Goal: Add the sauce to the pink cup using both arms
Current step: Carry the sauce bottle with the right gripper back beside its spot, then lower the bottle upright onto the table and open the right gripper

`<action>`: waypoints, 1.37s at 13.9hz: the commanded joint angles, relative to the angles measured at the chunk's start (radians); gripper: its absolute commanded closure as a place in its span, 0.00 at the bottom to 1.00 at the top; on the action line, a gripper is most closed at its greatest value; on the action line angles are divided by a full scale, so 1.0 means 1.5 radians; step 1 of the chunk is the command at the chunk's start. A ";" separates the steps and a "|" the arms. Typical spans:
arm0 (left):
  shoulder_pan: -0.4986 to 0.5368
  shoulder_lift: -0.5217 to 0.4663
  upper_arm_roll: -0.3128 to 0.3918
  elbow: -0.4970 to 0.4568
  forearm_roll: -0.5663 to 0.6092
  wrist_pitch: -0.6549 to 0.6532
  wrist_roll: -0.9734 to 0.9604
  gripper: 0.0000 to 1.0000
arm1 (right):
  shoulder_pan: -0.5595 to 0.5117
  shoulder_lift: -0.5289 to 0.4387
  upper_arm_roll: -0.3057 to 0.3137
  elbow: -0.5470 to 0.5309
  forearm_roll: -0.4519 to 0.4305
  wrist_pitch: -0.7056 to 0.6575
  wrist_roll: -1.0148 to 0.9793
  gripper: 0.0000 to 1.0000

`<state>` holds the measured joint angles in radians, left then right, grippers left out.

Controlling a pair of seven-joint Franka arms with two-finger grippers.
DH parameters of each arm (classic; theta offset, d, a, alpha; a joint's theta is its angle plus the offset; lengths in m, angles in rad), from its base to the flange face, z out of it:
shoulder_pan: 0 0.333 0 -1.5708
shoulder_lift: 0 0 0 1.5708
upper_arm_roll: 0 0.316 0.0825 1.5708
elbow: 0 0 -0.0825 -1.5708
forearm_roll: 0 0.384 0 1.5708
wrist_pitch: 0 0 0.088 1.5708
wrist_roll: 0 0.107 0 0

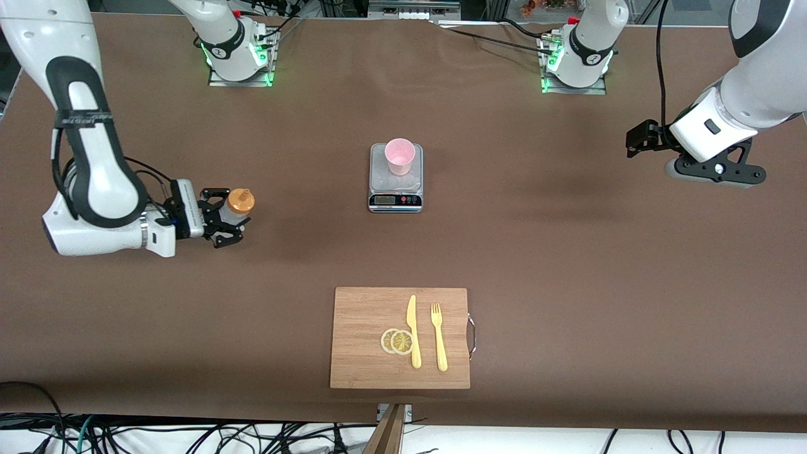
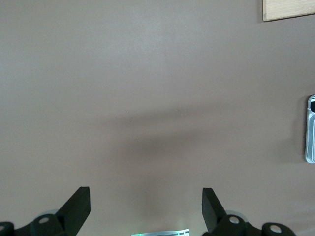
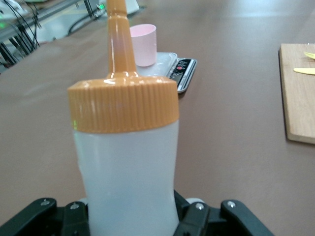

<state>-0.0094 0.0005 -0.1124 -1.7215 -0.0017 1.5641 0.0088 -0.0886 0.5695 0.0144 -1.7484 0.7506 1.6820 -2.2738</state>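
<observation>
My right gripper is going to put the sauce bottle down close to itself, on the brown cloth level with the scale's front edge (image 1: 221, 213).
The sauce bottle (image 1: 238, 207), translucent white with an orange cap, is held tilted above the right arm's end of the table. My right gripper (image 1: 224, 221) is shut on its body from the side. In the right wrist view the sauce bottle (image 3: 129, 167) fills the gap between the right gripper's (image 3: 133, 219) jaws, and its nozzle points up. The pink cup (image 1: 400, 156) stands upright on a small scale (image 1: 395, 189) at mid-table; the wrist view shows the pink cup (image 3: 143, 44) past the nozzle. My left gripper (image 1: 638, 140) waits open over bare table at the left arm's end, and the left gripper (image 2: 146, 194) holds nothing.
A wooden cutting board (image 1: 365, 340) lies nearer to the front camera than the scale, with two lemon slices (image 1: 397, 341), a yellow knife (image 1: 413, 331) and a yellow fork (image 1: 439, 337) on it. Brown cloth covers the table (image 1: 567, 252).
</observation>
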 commanded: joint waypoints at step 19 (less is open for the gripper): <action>0.000 0.011 -0.002 0.023 0.001 -0.017 0.004 0.00 | -0.178 0.163 0.014 0.002 0.093 -0.154 -0.174 1.00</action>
<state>-0.0094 0.0008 -0.1124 -1.7209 -0.0017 1.5641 0.0088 -0.3317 0.8016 0.0172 -1.7506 0.8677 1.4731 -2.5158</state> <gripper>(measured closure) 0.000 0.692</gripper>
